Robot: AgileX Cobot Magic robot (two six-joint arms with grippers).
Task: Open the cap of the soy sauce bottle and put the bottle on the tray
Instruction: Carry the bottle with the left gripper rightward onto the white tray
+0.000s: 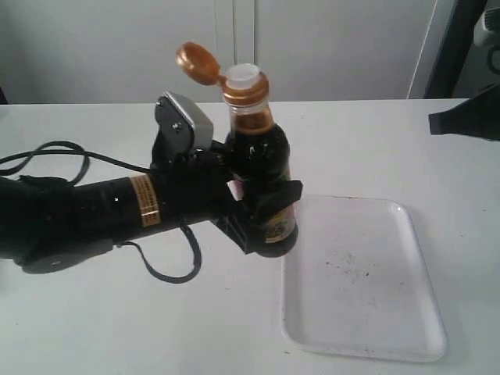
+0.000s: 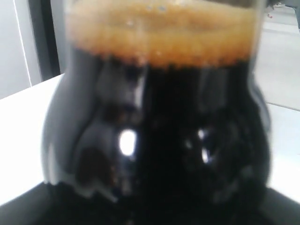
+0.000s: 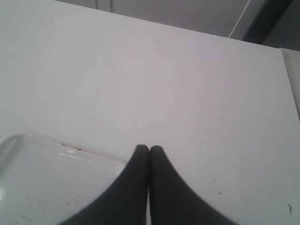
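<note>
My left gripper has the soy sauce bottle. I should set it down on the white tray (image 1: 341, 270) by the small dark specks.
The soy sauce bottle (image 1: 259, 168) stands upright, held by my left gripper (image 1: 262, 207), which is shut on its lower body and label. Its copper-gold cap (image 1: 197, 63) is flipped open to the left on its hinge, baring the white spout (image 1: 243, 75). The bottle's base is at the far-left edge of the white tray (image 1: 359, 285); whether it touches it I cannot tell. In the left wrist view the dark bottle (image 2: 159, 131) fills the frame. My right gripper (image 3: 149, 149) is shut and empty, over the table beside a tray corner (image 3: 42, 178); it shows at the right edge (image 1: 467, 119).
A black cable (image 1: 168, 269) hangs in a loop from the left arm, above the white table (image 1: 94, 328). A dark post (image 1: 453, 47) stands at the back right. The tray bears small dark specks.
</note>
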